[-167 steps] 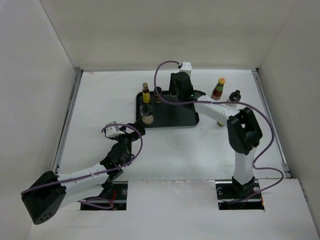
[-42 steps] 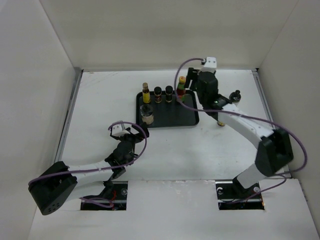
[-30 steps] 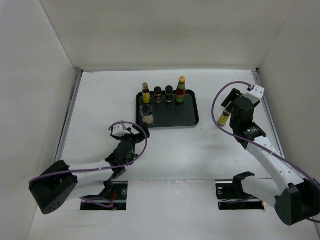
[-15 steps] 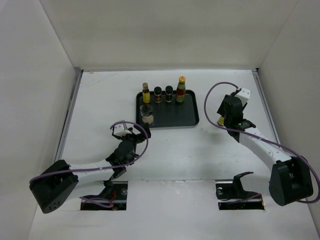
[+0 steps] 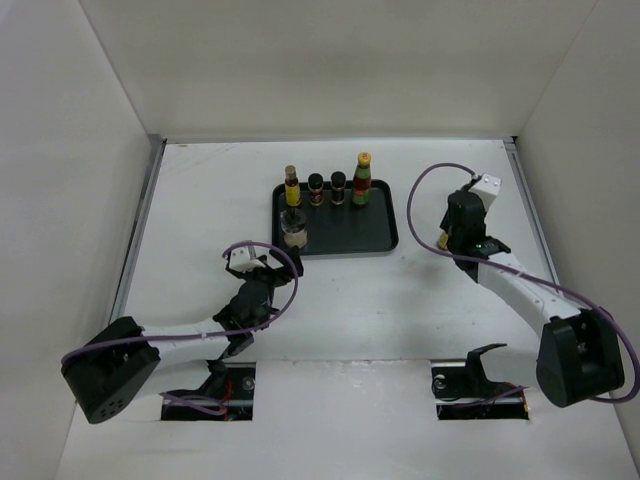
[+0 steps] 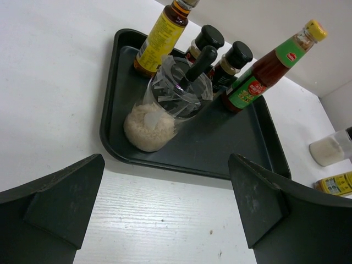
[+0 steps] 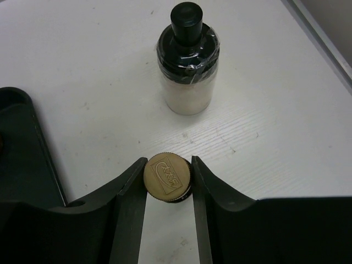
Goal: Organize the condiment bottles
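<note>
I need to set the second yellow-labelled bottle down in the black tray's far corner [image 5: 377, 203] [image 7: 17, 125] next to the red-green bottle with my right gripper.
The black tray [image 5: 355, 232] holds a slim yellow-labelled bottle [image 5: 291, 186], two short dark jars [image 5: 316, 189] [image 5: 338, 187], the red-green bottle [image 5: 361, 180] and a cream bottle [image 5: 293, 231]. My right gripper [image 7: 168, 190] is shut on the gold cap of the second yellow-labelled bottle [image 7: 168, 177] [image 5: 441, 241], which stands right of the tray. The second cream bottle [image 7: 188, 77] stands just beyond it, untouched. My left gripper [image 6: 165, 220] is open and empty, near the tray's front left corner [image 5: 268, 264].
The tray's front right part [image 6: 231, 148] is bare. The tray's right edge [image 7: 22, 143] lies left of my right gripper. The table's raised right rim [image 7: 324, 38] runs behind the cream bottle. White walls enclose the table.
My right arm left the red-green bottle on the tray, swung right and came down with its fingers around the yellow-labelled bottle's cap. The left arm has barely moved.
</note>
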